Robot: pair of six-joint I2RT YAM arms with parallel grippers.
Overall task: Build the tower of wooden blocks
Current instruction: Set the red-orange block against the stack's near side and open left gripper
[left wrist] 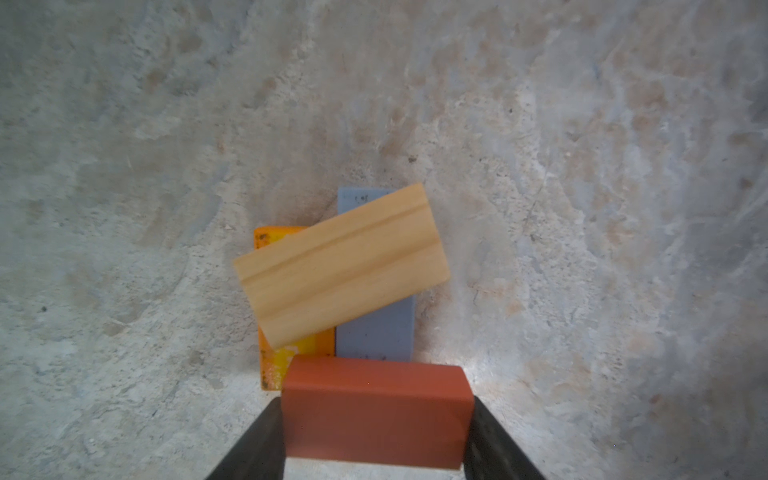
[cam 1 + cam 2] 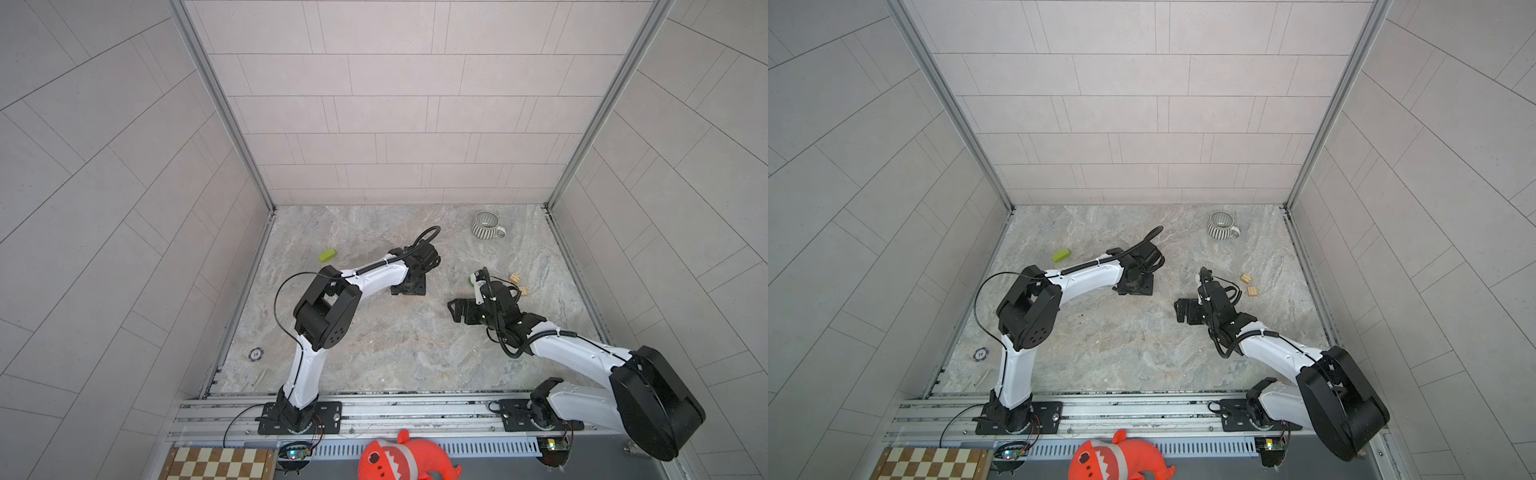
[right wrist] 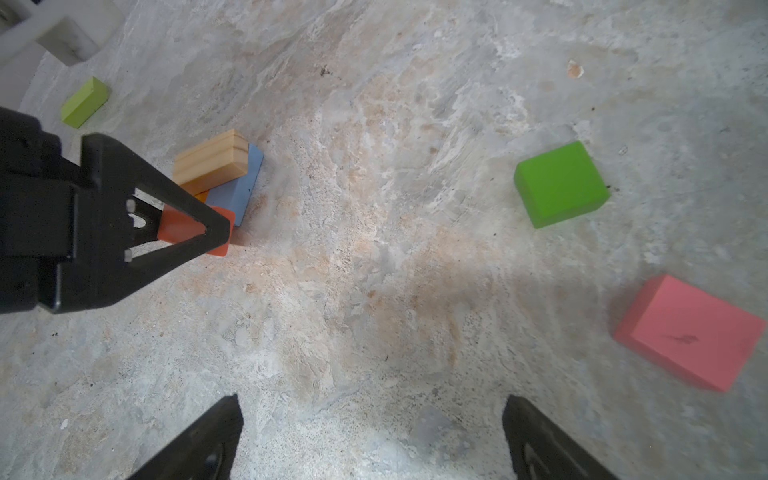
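My left gripper has the red-brown block, held low beside a small stack. It will let go of it on the orange and grey-blue blocks' near ends (image 2: 404, 286) (image 1: 339, 353), next to the tan block.
My left gripper (image 1: 376, 405) is shut on a red-brown block (image 1: 376, 411), held low beside a small stack. In that stack a tan block (image 1: 340, 266) lies askew across an orange block (image 1: 270, 365) and a grey-blue block (image 1: 376, 336). The right wrist view shows the same stack (image 3: 214, 164) with the left gripper (image 3: 199, 228) next to it. My right gripper (image 3: 372, 401) stands open over bare table, nothing between its fingers. A green block (image 3: 561, 183) and a pink block (image 3: 685, 332) lie loose near it. A lime block (image 2: 327, 254) lies far left.
A striped mug (image 2: 487, 225) stands at the back right. Two small tan blocks (image 2: 515, 277) lie right of the right arm. A poker chip (image 2: 256, 354) sits at the front left. A chessboard (image 2: 216, 463) and an orange plush toy (image 2: 405, 459) lie beyond the front rail.
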